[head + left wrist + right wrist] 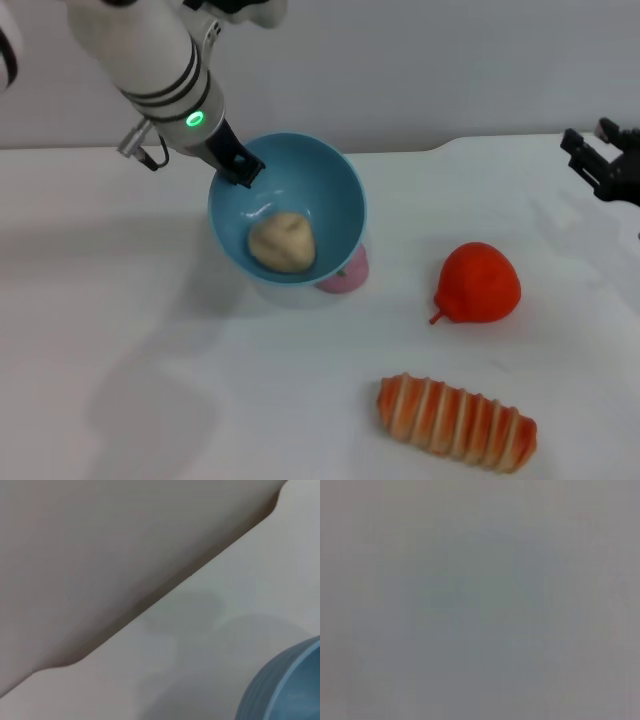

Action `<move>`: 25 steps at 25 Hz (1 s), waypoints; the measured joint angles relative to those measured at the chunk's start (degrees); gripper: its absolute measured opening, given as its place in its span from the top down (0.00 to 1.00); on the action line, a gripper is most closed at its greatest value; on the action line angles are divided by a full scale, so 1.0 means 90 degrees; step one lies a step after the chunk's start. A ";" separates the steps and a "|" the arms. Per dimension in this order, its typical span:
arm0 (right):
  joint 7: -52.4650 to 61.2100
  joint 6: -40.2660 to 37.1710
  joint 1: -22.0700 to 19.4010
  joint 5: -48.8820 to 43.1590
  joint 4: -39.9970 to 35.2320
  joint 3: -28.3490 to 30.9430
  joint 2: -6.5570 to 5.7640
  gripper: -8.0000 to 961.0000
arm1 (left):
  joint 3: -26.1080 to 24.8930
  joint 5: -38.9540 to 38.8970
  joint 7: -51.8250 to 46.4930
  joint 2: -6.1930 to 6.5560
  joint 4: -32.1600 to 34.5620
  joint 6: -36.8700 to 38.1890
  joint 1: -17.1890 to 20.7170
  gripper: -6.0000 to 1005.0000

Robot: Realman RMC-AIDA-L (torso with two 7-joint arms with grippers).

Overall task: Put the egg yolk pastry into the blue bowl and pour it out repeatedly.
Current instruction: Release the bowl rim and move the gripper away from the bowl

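My left gripper should release the blue bowl on the white table [256, 315], next to the pink peach and closer to me.
In the head view the blue bowl [330, 190] is lifted off the table and tilted toward me. The pale beige egg yolk pastry [281, 241] lies low inside it. My left gripper [240, 166] is shut on the bowl's far left rim and holds it up. The bowl's outer wall also shows in the left wrist view [285, 685]. My right gripper [603, 160] hangs parked at the far right edge of the table, away from everything. The right wrist view shows only a blank grey field.
A pink peach [348, 270] peeks out from under the bowl. A red fruit [479, 283] lies to the right of it. A long orange-striped bread loaf [456, 421] lies near the front. The white table [120, 330] ends at a grey wall behind.
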 joint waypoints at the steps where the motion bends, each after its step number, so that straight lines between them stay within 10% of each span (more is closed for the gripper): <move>1: -0.0024 0.0001 -0.0013 0.0004 0.0060 0.0039 0.0001 0.52 | -0.0023 0.0032 0.0000 0.0000 0.0004 -0.0125 -0.0066 0.99; 25: -0.0044 -0.0410 -0.0124 0.0076 0.0200 0.0144 0.0016 0.52 | 0.0032 -0.0044 0.0019 -0.0079 0.0729 -0.1043 -0.0054 0.99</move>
